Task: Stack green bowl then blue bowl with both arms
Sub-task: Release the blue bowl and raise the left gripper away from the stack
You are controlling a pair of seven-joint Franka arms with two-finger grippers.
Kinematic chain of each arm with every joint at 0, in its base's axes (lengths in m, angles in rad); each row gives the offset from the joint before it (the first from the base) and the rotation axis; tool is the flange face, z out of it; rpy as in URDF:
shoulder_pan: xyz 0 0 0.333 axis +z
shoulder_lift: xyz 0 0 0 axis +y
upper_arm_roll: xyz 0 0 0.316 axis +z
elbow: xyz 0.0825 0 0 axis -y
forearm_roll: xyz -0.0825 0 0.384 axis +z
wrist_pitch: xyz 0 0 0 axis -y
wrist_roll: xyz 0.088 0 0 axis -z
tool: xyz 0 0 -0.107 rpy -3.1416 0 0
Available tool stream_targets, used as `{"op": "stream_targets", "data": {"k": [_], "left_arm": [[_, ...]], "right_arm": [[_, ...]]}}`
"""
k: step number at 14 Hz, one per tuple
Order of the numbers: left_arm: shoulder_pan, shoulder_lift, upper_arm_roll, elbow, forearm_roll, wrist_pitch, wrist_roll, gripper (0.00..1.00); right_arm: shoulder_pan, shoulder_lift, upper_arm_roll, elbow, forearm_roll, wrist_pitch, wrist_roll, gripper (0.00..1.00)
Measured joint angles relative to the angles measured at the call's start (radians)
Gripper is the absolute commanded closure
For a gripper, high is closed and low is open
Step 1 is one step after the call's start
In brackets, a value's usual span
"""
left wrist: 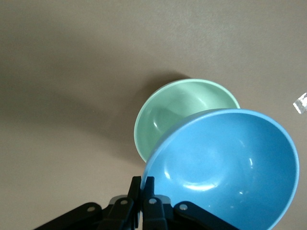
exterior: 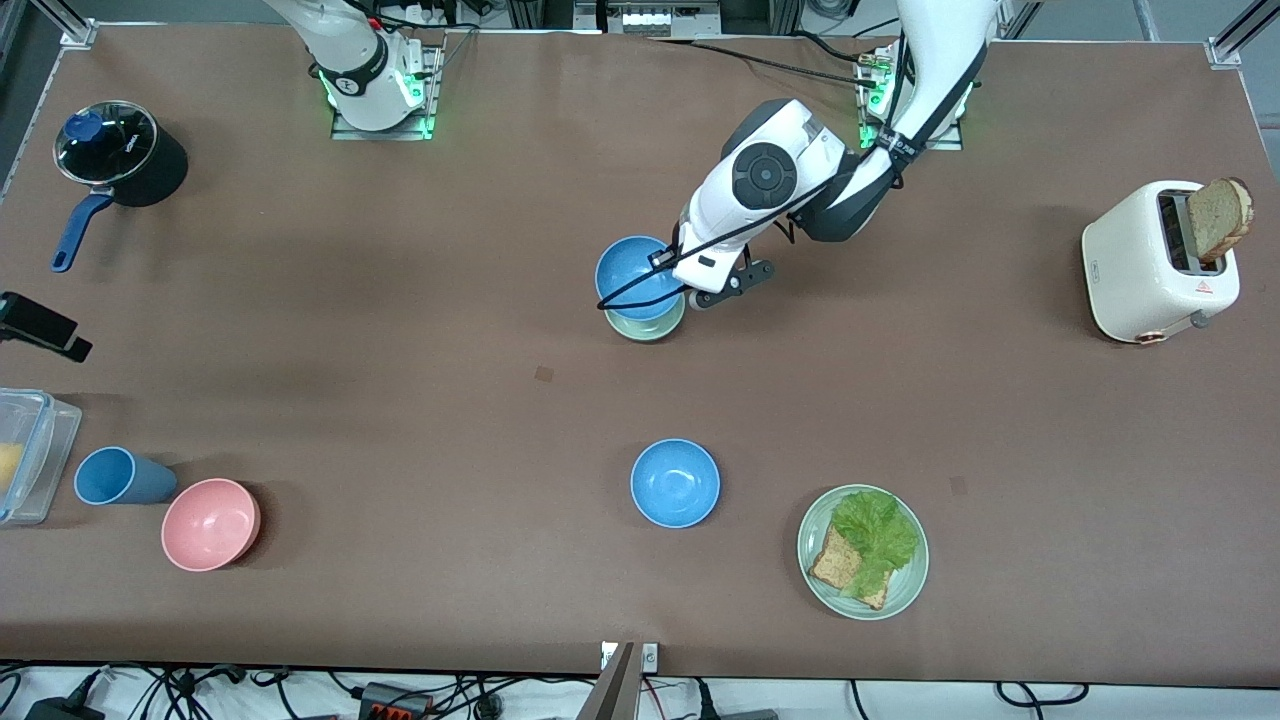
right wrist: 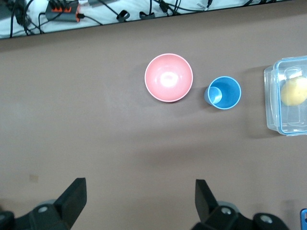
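Note:
Next, I let go of the sky-blue bowl with my left gripper inside the pale green bowl (exterior: 645,298) (left wrist: 187,126) just below it. The sky-blue bowl is tilted just over it now.
My left gripper (exterior: 688,288) is shut on the rim of a sky-blue bowl (exterior: 635,273) and holds it tilted, just over the pale green bowl (exterior: 646,325) near the table's middle. In the left wrist view the fingers (left wrist: 149,184) pinch the blue bowl's (left wrist: 225,167) rim, and the green bowl (left wrist: 177,108) lies below, partly covered. A second blue bowl (exterior: 675,483) sits alone, nearer the front camera. My right gripper (right wrist: 140,184) is open and empty, high over the table; it waits, and its fingertips show at the left edge of the front view.
A green plate (exterior: 905,590) with lettuce and bread lies beside the second blue bowl. A toaster (exterior: 1150,265) stands at the left arm's end. A pot (exterior: 120,155), pink bowl (exterior: 210,523), blue tumbler (exterior: 118,476) and clear container (exterior: 40,450) are at the right arm's end.

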Motion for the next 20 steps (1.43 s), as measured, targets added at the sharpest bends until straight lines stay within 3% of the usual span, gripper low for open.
{"op": "stream_targets", "data": {"k": [3,8,11,13,15,20], "left_arm": [[0.001,0.001,0.013,-0.009,0.020,0.016,0.000,1.00],[0.005,0.030,0.026,-0.011,0.064,0.046,0.000,1.00],[-0.002,0.056,0.025,-0.012,0.088,0.064,0.000,0.99],[-0.007,0.059,0.024,-0.012,0.090,0.067,0.000,0.75],[-0.005,0.059,0.024,-0.012,0.090,0.067,0.000,0.59],[0.041,0.037,0.019,0.031,0.087,-0.057,0.000,0.54]], "right_arm": [[0.000,-0.031,0.006,-0.049,-0.025,-0.023,-0.002,0.00],[0.003,-0.185,0.016,-0.298,-0.044,0.079,-0.002,0.00],[0.007,-0.231,0.021,-0.358,-0.044,0.095,-0.007,0.00],[0.012,-0.235,0.021,-0.364,-0.044,0.100,-0.016,0.00],[0.013,-0.235,0.021,-0.364,-0.044,0.097,-0.022,0.00],[0.017,-0.235,0.022,-0.364,-0.044,0.095,-0.051,0.00]]}}
